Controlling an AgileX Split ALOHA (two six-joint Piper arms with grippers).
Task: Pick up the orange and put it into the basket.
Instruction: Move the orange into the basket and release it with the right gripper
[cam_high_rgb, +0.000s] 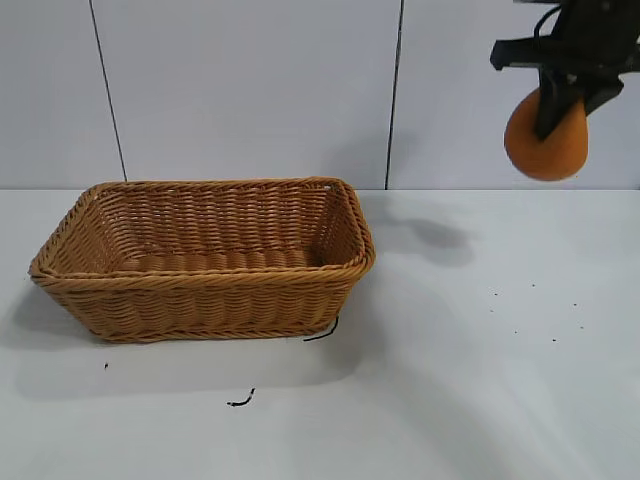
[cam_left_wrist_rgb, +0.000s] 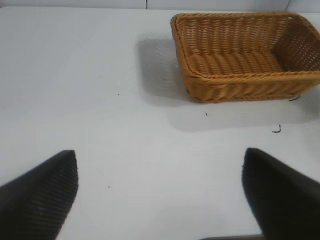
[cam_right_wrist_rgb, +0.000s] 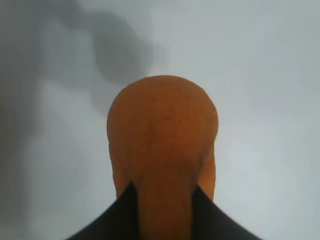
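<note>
Next, I release the orange from my right gripper inside the basket (cam_high_rgb: 247, 251) behind its front rim, slightly off-centre toward the bare table.
The orange (cam_high_rgb: 546, 142) is a matte burnt-orange lump held high above the table at the upper right, well to the right of the basket. My right gripper (cam_high_rgb: 560, 105) is shut on it; the right wrist view shows its black fingers (cam_right_wrist_rgb: 112, 217) pinching the narrow end of the orange (cam_right_wrist_rgb: 162, 130). The woven tan basket (cam_high_rgb: 205, 290) stands on the table at the left, with nothing in it. It also shows in the left wrist view (cam_left_wrist_rgb: 240, 82). My left gripper (cam_left_wrist_rgb: 160, 170) is open and empty over bare table, away from the basket.
The white table (cam_high_rgb: 480, 380) carries small black specks and two short black scraps (cam_high_rgb: 240, 400) in front of the basket. A panelled wall stands behind. The orange's shadow (cam_high_rgb: 435, 238) falls right of the basket.
</note>
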